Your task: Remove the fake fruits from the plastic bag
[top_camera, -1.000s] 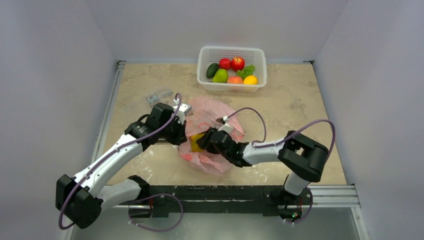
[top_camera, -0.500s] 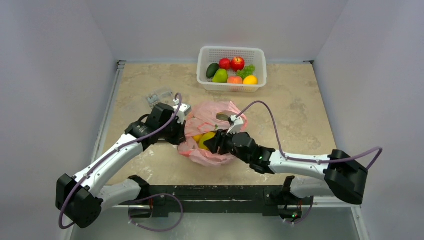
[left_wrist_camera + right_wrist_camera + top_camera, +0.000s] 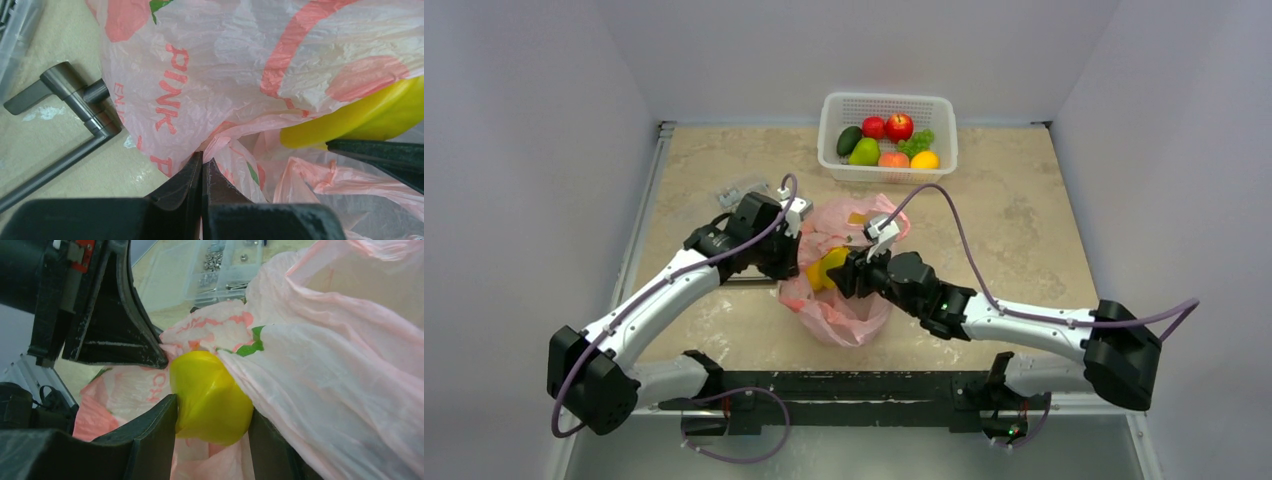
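Observation:
Next, I let go of the yellow fake fruit with my right gripper between the grape bunch and the lemon (image 3: 921, 148) in the white basket.
The pink plastic bag (image 3: 844, 310) sits mid-table, its mouth facing up. My left gripper (image 3: 201, 162) is shut on a fold of the bag's rim (image 3: 220, 140) at the bag's left side (image 3: 789, 262). My right gripper (image 3: 212, 412) is shut on a yellow fake fruit (image 3: 212, 397) at the bag's mouth; the fruit also shows in the top view (image 3: 829, 268) and in the left wrist view (image 3: 360, 112). The bag film drapes over the fruit's right side. Other fruits inside the bag are hidden.
A white perforated basket (image 3: 886, 172) at the back holds two red apples, a grape bunch, an avocado shape and several other fruits. A clear plastic box of small parts (image 3: 742, 192) lies left of the bag. A grey metal bar (image 3: 75, 95) lies by the bag.
My right gripper has moved well up and a little back with the yellow fruit, lifting it toward the bag's mouth. My left arm has shifted slightly, still holding the bag's rim.

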Tool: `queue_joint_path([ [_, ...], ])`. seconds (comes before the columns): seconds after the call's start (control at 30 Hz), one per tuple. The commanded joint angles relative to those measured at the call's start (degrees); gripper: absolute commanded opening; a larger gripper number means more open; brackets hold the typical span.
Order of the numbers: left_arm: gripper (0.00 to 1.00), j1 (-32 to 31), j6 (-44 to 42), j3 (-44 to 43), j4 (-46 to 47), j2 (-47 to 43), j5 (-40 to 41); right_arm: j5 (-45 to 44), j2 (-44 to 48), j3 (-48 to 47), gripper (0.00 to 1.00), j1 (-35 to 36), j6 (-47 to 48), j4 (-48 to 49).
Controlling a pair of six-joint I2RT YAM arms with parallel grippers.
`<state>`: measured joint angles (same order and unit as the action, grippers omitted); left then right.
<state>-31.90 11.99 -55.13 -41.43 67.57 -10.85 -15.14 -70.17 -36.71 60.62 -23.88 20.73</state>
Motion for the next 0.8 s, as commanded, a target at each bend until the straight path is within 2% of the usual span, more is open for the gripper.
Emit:
queue_joint_path([
  [0.0, 0.00, -0.10, -0.83, -3.17, 0.08, 0.46, 2.40, 4.83, 2.92, -1.74, 0.04, -0.15, 3.23, -3.49],
  [0.17, 0.00, -0.07, -2.76, 0.99, 2.23, -2.64, 7.23, 15.59, 7.95, -1.20, 0.04, -0.15, 2.67, -9.52],
  [0.27, 0.00, -0.15, -2.49, 1.83, 1.92, -4.39, 7.77, 23.88, 9.78, -4.47, 0.03, -0.16, 1.08, -12.24],
  [0.33, 0.00, -0.15, -2.07, 1.88, 2.15, -4.87, 7.69, 26.07, 10.30, -7.12, 0.02, -0.15, -0.40, -13.20],
  [0.53, 0.00, -0.17, -1.80, 1.50, 1.95, -4.85, 7.60, 15.45, 9.10, -18.21, 0.00, -0.59, 0.14, -15.00],
  [0.77, 0.00, -0.20, -1.71, 1.65, 1.75, -4.92, 7.64, 5.06, -3.77, -36.36, 0.00, -6.59, 2.34, -20.56],
])
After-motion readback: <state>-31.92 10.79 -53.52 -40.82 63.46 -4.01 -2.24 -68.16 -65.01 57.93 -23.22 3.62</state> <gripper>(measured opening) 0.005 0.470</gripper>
